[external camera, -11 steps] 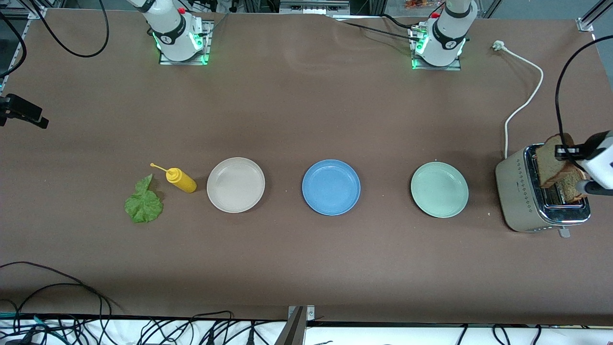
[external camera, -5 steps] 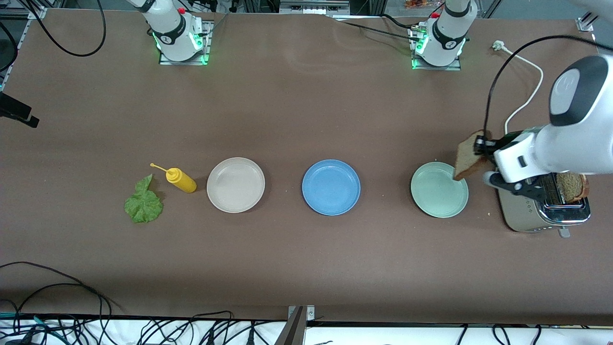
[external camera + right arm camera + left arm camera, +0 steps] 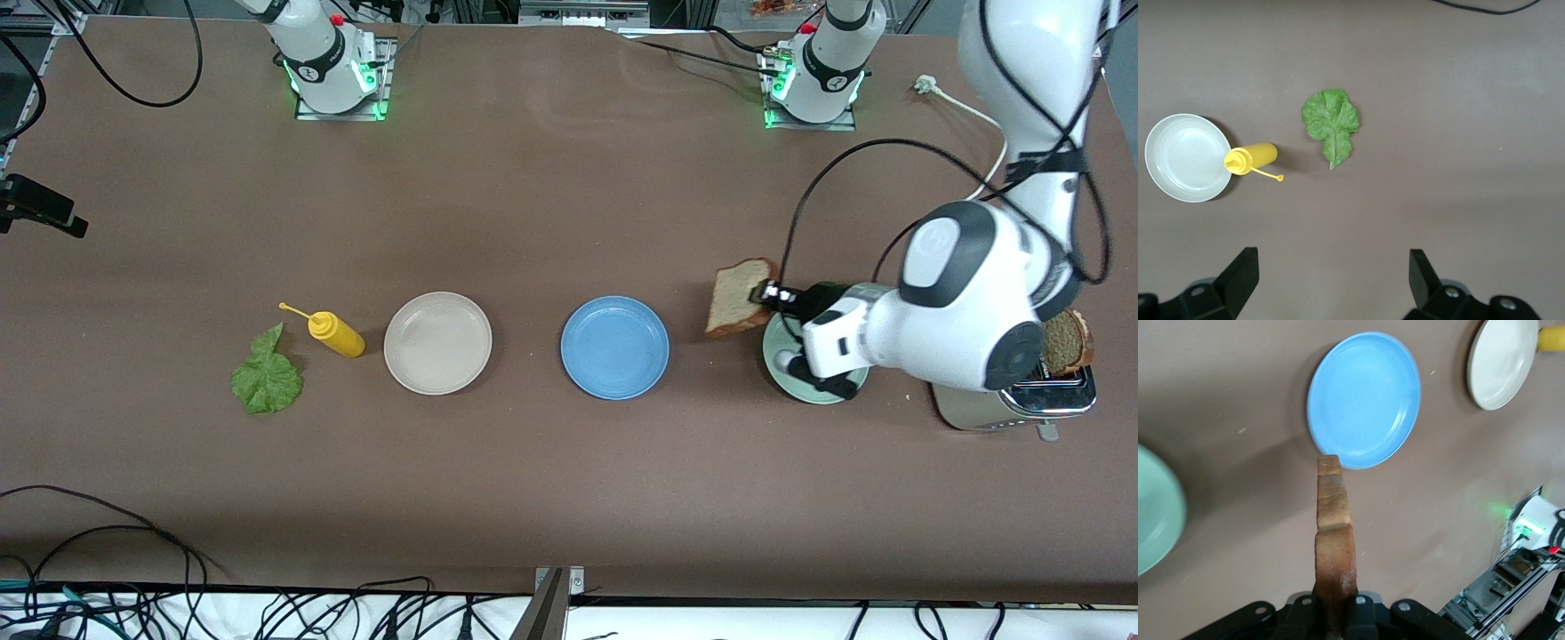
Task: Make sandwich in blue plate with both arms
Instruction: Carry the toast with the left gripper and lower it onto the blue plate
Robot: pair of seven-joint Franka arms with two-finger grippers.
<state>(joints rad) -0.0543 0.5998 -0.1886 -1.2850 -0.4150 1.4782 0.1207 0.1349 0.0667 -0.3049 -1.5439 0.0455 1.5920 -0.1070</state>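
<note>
The robot's left gripper will release the bread slice so it lies flat on the middle of the empty blue plate [image 3: 618,346] [image 3: 1363,401].
My left gripper [image 3: 766,293] is shut on a brown bread slice [image 3: 736,296], held edge-on in the air over the table between the blue plate [image 3: 614,348] and the mint plate. In the left wrist view the bread slice [image 3: 1335,540] sticks out from the shut left gripper [image 3: 1336,613] toward the blue plate [image 3: 1363,400], which is empty. A second bread slice [image 3: 1065,342] stands in the toaster. The lettuce leaf [image 3: 266,378] lies flat at the right arm's end of the table. My right gripper [image 3: 1331,257] hangs open over bare table, with the lettuce leaf [image 3: 1331,123] below it.
The mint plate [image 3: 805,391] lies partly under my left hand. A beige plate [image 3: 437,342] sits beside the blue one, with a yellow mustard bottle [image 3: 335,333] lying between it and the lettuce. The metal toaster [image 3: 978,413] stands at the left arm's end.
My left arm has lifted the bread slice out of the toaster and carried it across the mint plate toward the blue plate. The right gripper stays open.
</note>
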